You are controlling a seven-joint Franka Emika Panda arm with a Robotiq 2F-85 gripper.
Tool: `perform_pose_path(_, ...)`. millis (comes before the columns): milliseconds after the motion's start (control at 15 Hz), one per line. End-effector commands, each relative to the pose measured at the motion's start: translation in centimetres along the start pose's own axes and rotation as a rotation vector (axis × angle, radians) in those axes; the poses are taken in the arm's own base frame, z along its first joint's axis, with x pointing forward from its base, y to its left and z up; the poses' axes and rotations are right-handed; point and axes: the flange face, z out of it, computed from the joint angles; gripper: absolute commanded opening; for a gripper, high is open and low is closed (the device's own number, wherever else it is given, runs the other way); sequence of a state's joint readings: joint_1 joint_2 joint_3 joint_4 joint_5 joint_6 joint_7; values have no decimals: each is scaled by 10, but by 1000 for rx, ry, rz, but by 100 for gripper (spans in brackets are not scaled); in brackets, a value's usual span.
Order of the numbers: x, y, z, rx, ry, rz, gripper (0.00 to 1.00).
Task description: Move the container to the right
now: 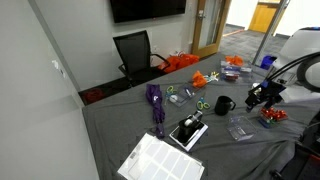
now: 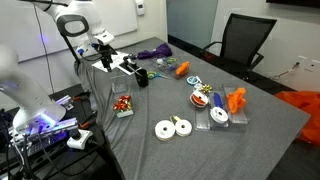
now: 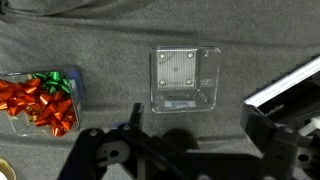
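Note:
The container's side (image 1: 249,126) (image 3: 153,82) facing the box of red and green bows is the next place my gripper will go to and close on.
The container (image 3: 184,78) is a small, flat, see-through plastic box lying on the grey tablecloth, in the middle of the wrist view. It also shows faintly in an exterior view (image 1: 238,129), near the table's front edge. My gripper (image 3: 197,130) hovers above the cloth just short of the container, with its fingers spread wide and nothing between them. In both exterior views the gripper (image 1: 262,97) (image 2: 105,57) hangs over the end of the table near the black mug (image 1: 224,104) (image 2: 143,77).
A clear box of red and green bows (image 3: 40,100) (image 1: 272,116) (image 2: 123,105) lies close beside the container. A black device (image 1: 188,130), white paper (image 1: 160,158), purple cloth (image 1: 156,105), tape rolls (image 2: 172,127) and orange items (image 2: 236,99) lie about the table.

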State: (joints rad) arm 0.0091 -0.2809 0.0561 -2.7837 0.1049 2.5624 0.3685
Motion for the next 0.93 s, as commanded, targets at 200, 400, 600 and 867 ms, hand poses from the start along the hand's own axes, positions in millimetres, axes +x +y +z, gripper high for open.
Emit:
perform_pose_path(200, 10, 8, 43, -47, 34, -39, 100)
perform_pose_path(400, 8, 5, 33, -36, 17, -33, 100)
perform_pose_path(600, 9, 4, 31, -34, 24, -33, 100)
perform_pose_path(867, 12, 8, 51, -59, 40, -42, 100)
